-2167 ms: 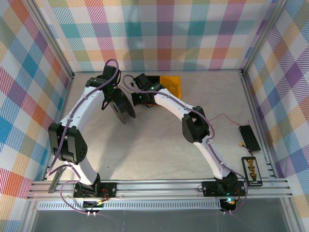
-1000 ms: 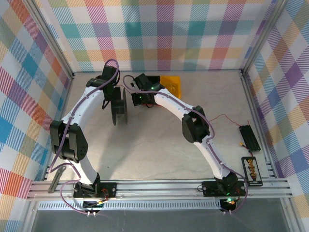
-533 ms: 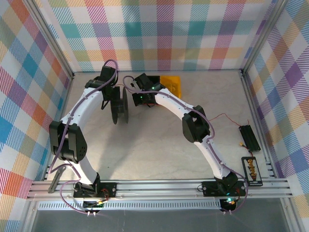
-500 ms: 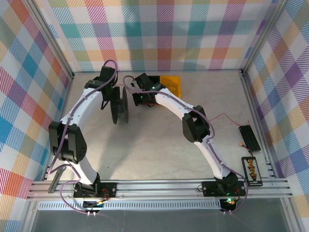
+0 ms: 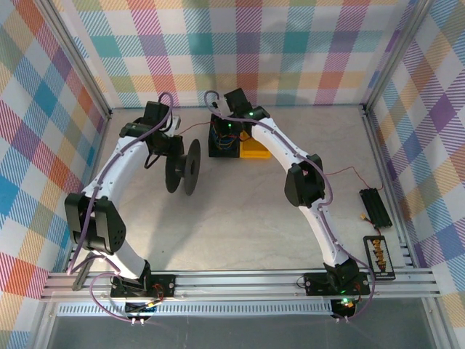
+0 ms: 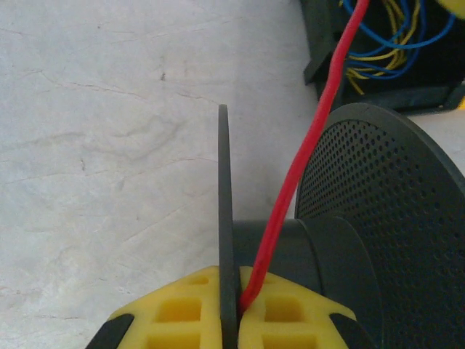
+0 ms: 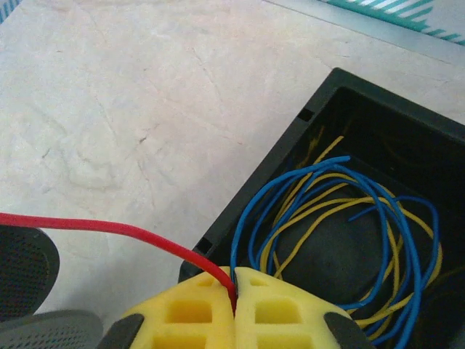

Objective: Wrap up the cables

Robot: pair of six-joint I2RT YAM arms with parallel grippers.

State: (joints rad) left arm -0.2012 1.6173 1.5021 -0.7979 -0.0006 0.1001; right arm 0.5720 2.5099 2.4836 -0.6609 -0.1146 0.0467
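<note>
Short red wire joins spool and right gripper; next I take the red wire farther (image 5: 340, 171) toward the battery holder before wrapping.
The cable is a thin red wire (image 6: 305, 167) running from the black spool (image 6: 378, 189) up toward a black box. My left gripper (image 6: 231, 291) is shut on the spool's thin near flange, and the wire is pinched beside that flange. From above, the left gripper (image 5: 168, 147) holds the spool (image 5: 183, 167) upright on edge at the back left. My right gripper (image 7: 234, 287) is shut on the red wire (image 7: 109, 227), which stretches left toward the spool (image 7: 22, 269). In the top view the right gripper (image 5: 224, 134) hangs over the black box, with the wire (image 5: 192, 128) slightly bowed between the arms.
A black box (image 7: 305, 138) holds loose blue and yellow wires (image 7: 349, 218). A yellow bin (image 5: 256, 149) stands just to the right of it. More red wire trails at the right toward a black battery holder (image 5: 375, 206) and a connector strip (image 5: 378, 256). Plaid walls enclose the table.
My right gripper has lifted a little and shifted slightly to the back and right, over the black box, leaving the red wire in a loose curve. The left arm shifted the spool slightly toward the front and turned it.
</note>
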